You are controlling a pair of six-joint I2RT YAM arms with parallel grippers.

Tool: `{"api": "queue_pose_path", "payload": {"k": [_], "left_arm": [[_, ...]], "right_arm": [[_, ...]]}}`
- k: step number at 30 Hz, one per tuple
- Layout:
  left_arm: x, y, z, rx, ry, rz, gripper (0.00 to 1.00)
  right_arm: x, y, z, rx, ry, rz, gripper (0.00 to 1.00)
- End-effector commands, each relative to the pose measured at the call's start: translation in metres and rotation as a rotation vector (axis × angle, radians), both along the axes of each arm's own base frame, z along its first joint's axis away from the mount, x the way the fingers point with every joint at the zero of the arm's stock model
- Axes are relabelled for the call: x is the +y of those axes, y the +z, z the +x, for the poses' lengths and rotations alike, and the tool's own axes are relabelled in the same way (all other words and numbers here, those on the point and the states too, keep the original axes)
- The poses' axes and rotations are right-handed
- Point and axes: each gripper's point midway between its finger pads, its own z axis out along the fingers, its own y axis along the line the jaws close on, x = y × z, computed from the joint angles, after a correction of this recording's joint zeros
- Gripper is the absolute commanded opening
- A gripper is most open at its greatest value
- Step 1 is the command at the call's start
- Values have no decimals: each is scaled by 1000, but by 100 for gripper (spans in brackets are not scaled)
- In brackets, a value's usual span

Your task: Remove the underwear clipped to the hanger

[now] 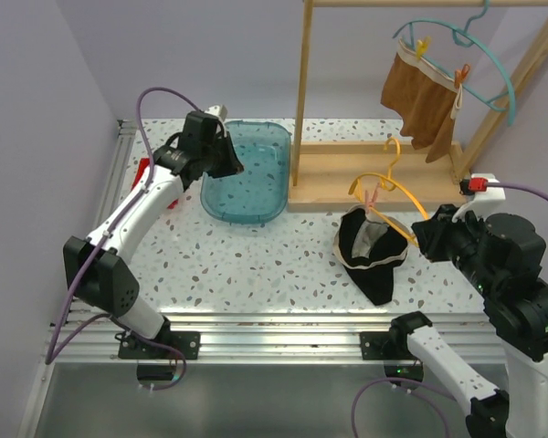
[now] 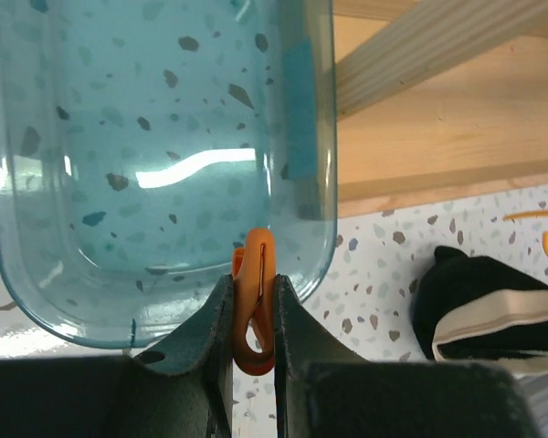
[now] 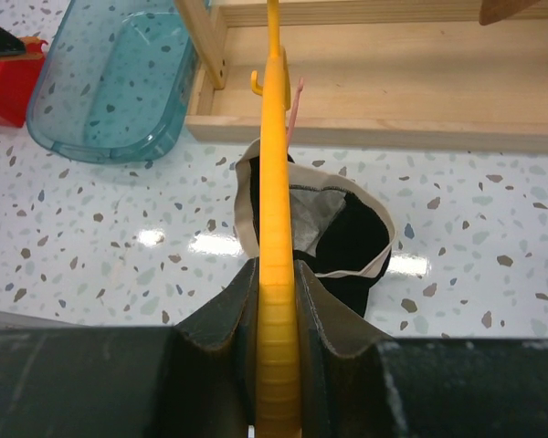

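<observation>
Next, I let go of the orange clip, now over the blue bin's near rim, with my left gripper inside the red object (image 1: 154,191) behind the left arm, close to the side of the red object.
The black underwear (image 1: 373,251) with beige waistband and pale lining hangs from the yellow hanger (image 1: 384,190) by a pink clip (image 1: 373,196). My right gripper (image 3: 277,292) is shut on the yellow hanger (image 3: 274,137), above the black underwear (image 3: 347,242). The rust-brown underwear (image 1: 420,105) hangs clipped to a teal hanger (image 1: 479,64) on the wooden rack. My left gripper (image 2: 254,310) is shut on an orange clip (image 2: 256,297), held over the near rim of the blue bin (image 2: 155,155). The black underwear (image 2: 489,306) shows at right in the left wrist view.
The wooden rack (image 1: 301,91) stands on its base board (image 1: 374,169) at the back right. The blue transparent bin (image 1: 247,169) sits left of it. A red object (image 1: 144,173) lies behind the left arm near the wall.
</observation>
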Motion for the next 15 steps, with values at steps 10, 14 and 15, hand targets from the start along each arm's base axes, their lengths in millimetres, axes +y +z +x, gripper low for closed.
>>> {"api": "queue_pose_path", "payload": {"k": [10, 14, 15], "left_arm": [[143, 32, 56, -118, 345, 97, 0], [198, 16, 67, -88, 485, 138, 0], [218, 13, 69, -82, 529, 140, 0]], "right_arm": [[4, 19, -10, -54, 22, 49, 0], [6, 17, -12, -53, 33, 59, 0], [6, 16, -13, -53, 34, 60, 0]]}}
